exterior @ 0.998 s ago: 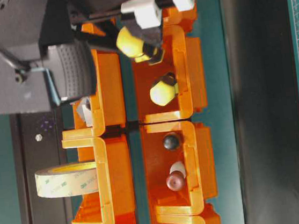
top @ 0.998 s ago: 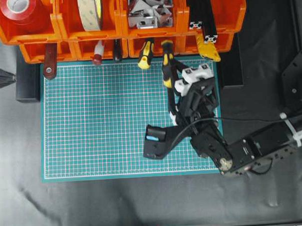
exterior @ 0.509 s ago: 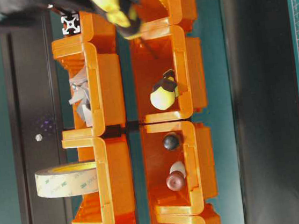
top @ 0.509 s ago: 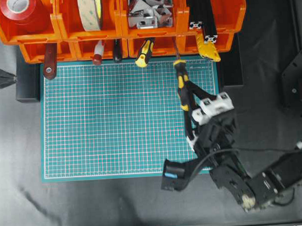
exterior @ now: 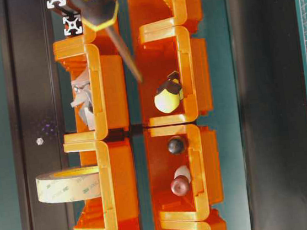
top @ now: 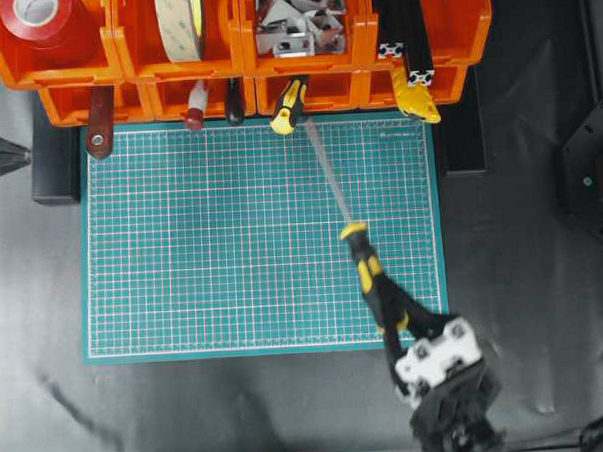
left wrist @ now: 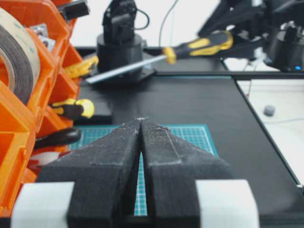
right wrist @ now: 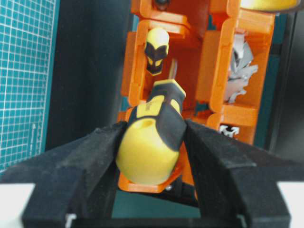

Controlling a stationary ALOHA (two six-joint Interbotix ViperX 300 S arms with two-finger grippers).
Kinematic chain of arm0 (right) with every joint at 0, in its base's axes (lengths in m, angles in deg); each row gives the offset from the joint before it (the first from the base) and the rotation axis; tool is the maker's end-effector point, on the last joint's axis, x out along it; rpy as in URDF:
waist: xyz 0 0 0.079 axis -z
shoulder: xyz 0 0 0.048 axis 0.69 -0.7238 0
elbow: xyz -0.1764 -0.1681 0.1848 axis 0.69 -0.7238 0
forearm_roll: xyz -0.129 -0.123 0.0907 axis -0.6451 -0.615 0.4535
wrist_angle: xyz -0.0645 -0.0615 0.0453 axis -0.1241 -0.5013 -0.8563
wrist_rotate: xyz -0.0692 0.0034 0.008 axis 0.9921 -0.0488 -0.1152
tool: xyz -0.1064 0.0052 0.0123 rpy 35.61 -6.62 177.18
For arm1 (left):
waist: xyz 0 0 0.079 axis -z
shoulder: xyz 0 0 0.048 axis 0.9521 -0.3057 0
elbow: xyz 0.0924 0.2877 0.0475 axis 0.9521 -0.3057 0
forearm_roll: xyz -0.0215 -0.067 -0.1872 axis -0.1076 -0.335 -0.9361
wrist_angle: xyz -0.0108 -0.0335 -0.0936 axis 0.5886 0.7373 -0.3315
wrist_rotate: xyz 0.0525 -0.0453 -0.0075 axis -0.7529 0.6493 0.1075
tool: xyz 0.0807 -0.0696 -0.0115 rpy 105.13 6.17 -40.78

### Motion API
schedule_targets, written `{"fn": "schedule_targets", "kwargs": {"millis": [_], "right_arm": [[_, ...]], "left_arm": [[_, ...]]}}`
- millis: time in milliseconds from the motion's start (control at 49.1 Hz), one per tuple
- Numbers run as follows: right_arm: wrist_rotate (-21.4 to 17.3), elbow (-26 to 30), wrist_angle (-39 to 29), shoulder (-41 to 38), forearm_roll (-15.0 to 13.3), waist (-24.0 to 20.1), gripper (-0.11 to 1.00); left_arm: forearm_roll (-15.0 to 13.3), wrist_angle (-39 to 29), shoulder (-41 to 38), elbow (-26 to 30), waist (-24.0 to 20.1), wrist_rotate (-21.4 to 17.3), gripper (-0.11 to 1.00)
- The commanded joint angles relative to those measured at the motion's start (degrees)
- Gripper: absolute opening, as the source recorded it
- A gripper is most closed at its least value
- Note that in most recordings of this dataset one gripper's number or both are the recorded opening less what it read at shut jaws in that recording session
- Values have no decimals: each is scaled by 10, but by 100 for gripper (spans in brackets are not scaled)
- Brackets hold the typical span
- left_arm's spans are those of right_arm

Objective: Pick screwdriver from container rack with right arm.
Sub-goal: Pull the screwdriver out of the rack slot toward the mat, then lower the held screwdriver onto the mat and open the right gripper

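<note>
The screwdriver will go down on the middle of the green mat (top: 265, 267) from my right gripper, with its handle toward the near edge of the mat.
The screwdriver (top: 369, 273) hangs above the green mat, its steel shaft pointing at the container rack (top: 306, 91) and its tip near the front edge of the lower bins. My right gripper (top: 393, 307) is shut on the end of its chunky yellow-and-black handle. In the right wrist view the handle (right wrist: 149, 142) sits pinched between both fingers of the right gripper (right wrist: 154, 128), with the orange container rack (right wrist: 223, 95) beyond. The left wrist view shows the screwdriver (left wrist: 199, 46) held in the air. My left gripper (left wrist: 141, 121) is shut on nothing and stays at the far left (top: 18, 155).
The slimmer yellow-and-black tool (top: 289, 104) still sits in a lower bin, beside a black handle (top: 234, 101) and a red-and-white tool (top: 194, 106). Upper bins hold red tape (top: 37, 22), a tape roll (top: 177, 21), metal brackets (top: 293, 26) and black extrusions (top: 403, 31). The green mat (top: 212, 250) lies below.
My right gripper has pulled back toward the near edge of the table, drawing the screwdriver with it until the shaft came out of the bin. The left gripper has not moved.
</note>
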State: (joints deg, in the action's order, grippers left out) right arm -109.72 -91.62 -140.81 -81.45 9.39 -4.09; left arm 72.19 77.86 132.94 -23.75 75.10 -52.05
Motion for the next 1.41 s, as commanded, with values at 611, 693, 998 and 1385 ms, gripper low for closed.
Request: {"fn": "schedule_targets", "kwargs": {"millis": [611, 693, 998, 1385], "right_arm": [[-4, 27, 120, -31, 52, -45, 40], [-12, -3, 160, -23, 54, -30, 40], [-37, -76, 284, -1, 51, 44, 40], [-36, -92, 367, -4, 40, 117, 40]], "left_arm": [[2, -11, 25, 26, 1, 37, 1], [2, -11, 25, 26, 1, 37, 1], [2, -11, 26, 28, 1, 38, 1], [3, -24, 27, 28, 2, 38, 1]]}}
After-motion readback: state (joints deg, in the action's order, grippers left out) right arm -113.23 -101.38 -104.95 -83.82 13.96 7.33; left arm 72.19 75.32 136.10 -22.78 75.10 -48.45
